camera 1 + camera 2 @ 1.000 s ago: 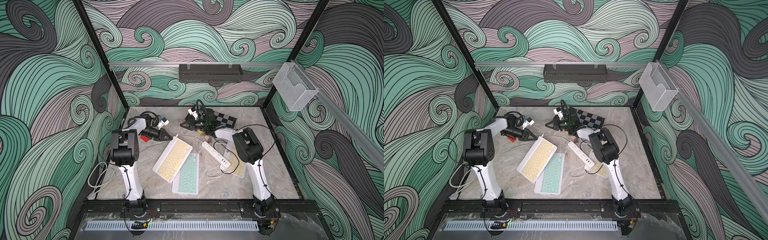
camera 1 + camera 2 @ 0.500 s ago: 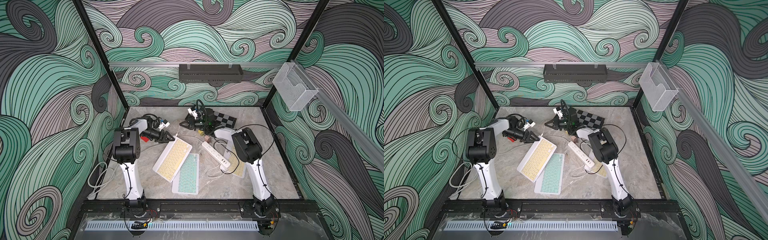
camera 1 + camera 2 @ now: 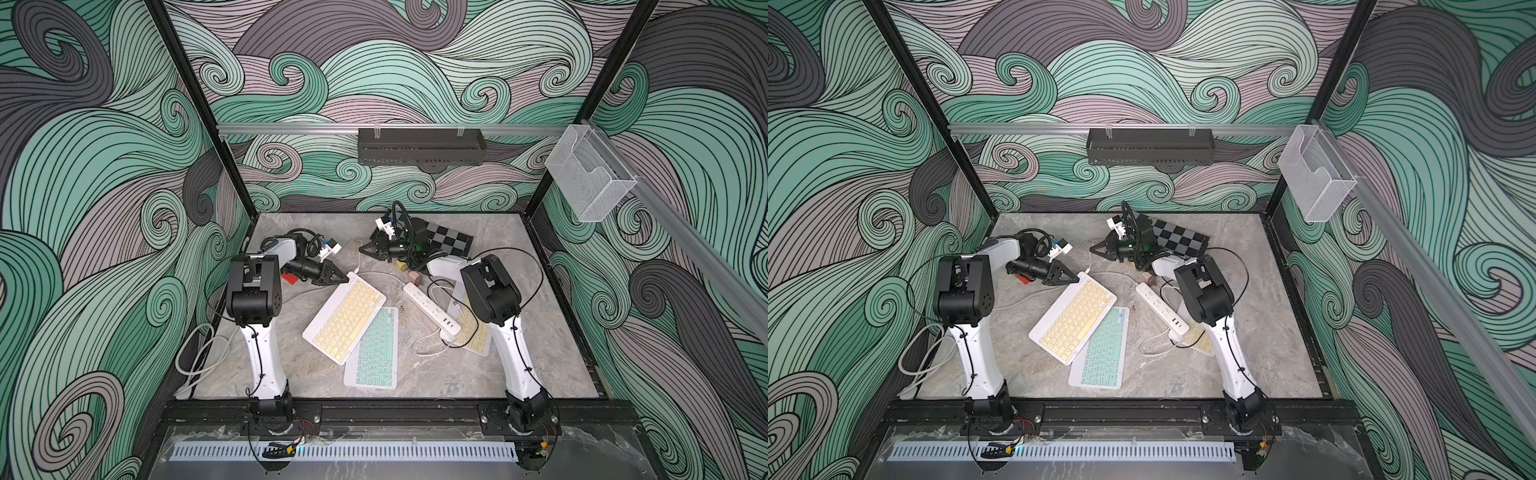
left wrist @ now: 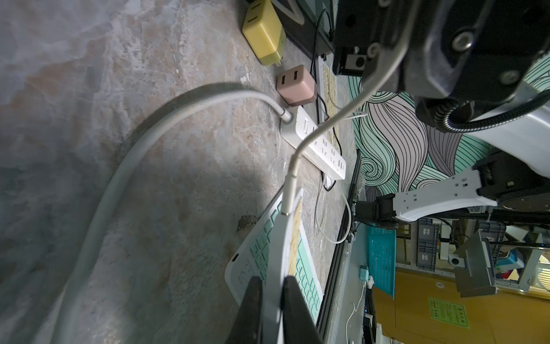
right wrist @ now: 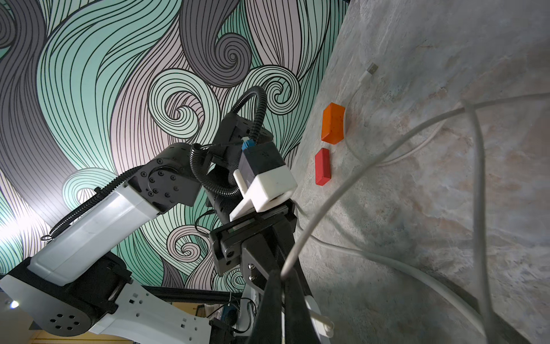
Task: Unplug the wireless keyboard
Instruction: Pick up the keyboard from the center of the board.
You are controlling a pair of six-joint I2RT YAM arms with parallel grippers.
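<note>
The thin cable is pinched in my right gripper well behind the plug, so that gripper should open and take the plug itself (image 4: 290, 194) before it unplugs the keyboard.
A white keyboard with yellow keys (image 3: 345, 316) (image 3: 1073, 318) lies askew mid-table, partly over a teal-keyed keyboard (image 3: 374, 351). A thin white cable (image 4: 327, 125) ends in a plug (image 4: 289, 193) that sits in the yellow keyboard's far edge. My left gripper (image 3: 344, 282) (image 4: 272, 280) is shut on that keyboard's edge, just beside the plug. My right gripper (image 3: 362, 252) (image 5: 282, 275) hovers behind the keyboard, shut on the same thin cable, which runs up out of its fingers.
A white power strip (image 3: 432, 309) lies right of the keyboards, its thick white cord (image 4: 119, 184) curving across the table. Yellow (image 4: 263, 35) and pink (image 4: 296, 86) chargers, a chessboard (image 3: 451, 241), an orange block (image 5: 333, 123) and a red block (image 5: 323, 166) lie nearby. Another yellow keyboard (image 3: 471, 332) lies under the right arm.
My left gripper has moved slightly right at the yellow keyboard's far corner, and is shut on its edge. The right arm has stayed where it was, holding the cable.
</note>
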